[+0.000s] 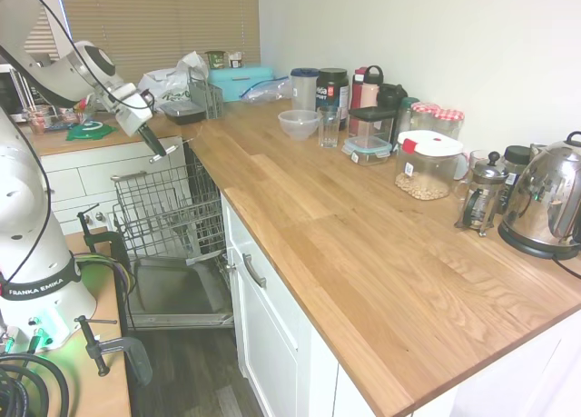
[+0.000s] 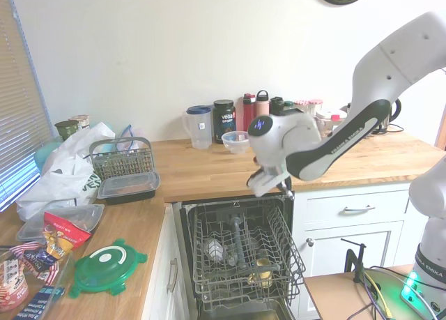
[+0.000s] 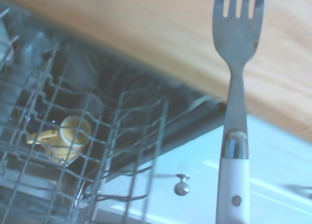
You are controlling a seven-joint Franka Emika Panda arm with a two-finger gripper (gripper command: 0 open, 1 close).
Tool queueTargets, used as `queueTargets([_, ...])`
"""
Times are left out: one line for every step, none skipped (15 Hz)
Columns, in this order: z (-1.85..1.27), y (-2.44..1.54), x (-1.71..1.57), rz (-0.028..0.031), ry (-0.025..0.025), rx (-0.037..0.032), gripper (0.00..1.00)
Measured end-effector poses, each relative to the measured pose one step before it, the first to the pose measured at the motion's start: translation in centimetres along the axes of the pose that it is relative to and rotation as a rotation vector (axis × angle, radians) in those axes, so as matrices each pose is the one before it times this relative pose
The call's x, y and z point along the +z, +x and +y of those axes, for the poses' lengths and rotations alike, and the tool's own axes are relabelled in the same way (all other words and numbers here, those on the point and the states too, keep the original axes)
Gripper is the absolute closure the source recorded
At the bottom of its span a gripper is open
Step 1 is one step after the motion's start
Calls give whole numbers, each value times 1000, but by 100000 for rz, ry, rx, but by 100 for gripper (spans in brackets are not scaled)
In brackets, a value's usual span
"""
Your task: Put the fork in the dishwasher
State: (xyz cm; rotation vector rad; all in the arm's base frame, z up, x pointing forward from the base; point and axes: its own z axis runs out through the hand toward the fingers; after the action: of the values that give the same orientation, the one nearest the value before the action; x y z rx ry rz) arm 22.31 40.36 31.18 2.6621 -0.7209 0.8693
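Observation:
The robot's gripper needs to release the fork among the wires in the middle of the dishwasher's pulled-out rack (image 1: pixel 170 217).
The fork (image 3: pixel 236 112) has a white handle and silver tines and fills the right side of the wrist view. In the first exterior view the fork (image 1: pixel 166 153) sticks out of my gripper (image 1: pixel 152 143), which is shut on its handle. I hold it just above the back edge of the dishwasher's (image 1: pixel 177 285) pulled-out wire rack (image 1: pixel 168 208), beside the counter edge. In the second exterior view my gripper (image 2: pixel 279 186) is motion-blurred over the rack (image 2: pixel 244 250), at the counter's front edge. The dishwasher door lies dropped open below.
A yellow cup (image 3: pixel 73 132) and other dishes sit in the rack. On the wooden counter (image 1: pixel 363 244) stand a clear bowl (image 1: pixel 299 123), a glass (image 1: pixel 328 126), bottles, jars and a kettle (image 1: pixel 545 203). A cutlery basket (image 2: pixel 120 158) and food boxes lie near the corner.

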Motion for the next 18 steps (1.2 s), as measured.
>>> queueTargets([-97,-1017,646,1296,-738,-751,100])
queueTargets([1,-929,746,1221,-1463,-1167,100])
queueTargets([101,-962,941,1271,-2026,-1326,100])
queueTargets([-56,-1142,1100,1216,-2245,-1559,100])
queueTargets([-428,-1180,1334,967,-2597,-1683,100])
queueTargets([-847,-1211,1295,656,-2305,-1778,100])
queueTargets([-1207,-1192,1188,798,-2097,-1656,100])
queueTargets([-1428,-1338,1071,741,-1993,-1696,100])
queueTargets([-1732,-1689,821,1014,-1575,-1486,100])
queueTargets([-1726,-1823,576,705,-1036,-885,100])
queueTargets([-1657,-1852,534,536,-666,-647,100])
queueTargets([-1741,-1314,180,307,87,61,0])
queueTargets([-1474,-685,-135,-307,256,401,0])
queueTargets([-1008,-124,-264,-677,124,199,0])
queueTargets([-558,202,-254,-931,211,167,0])
queueTargets([-334,284,-75,-1161,183,426,0])
queueTargets([-119,225,125,-764,-27,291,0])
queueTargets([-98,179,172,-368,44,249,0])
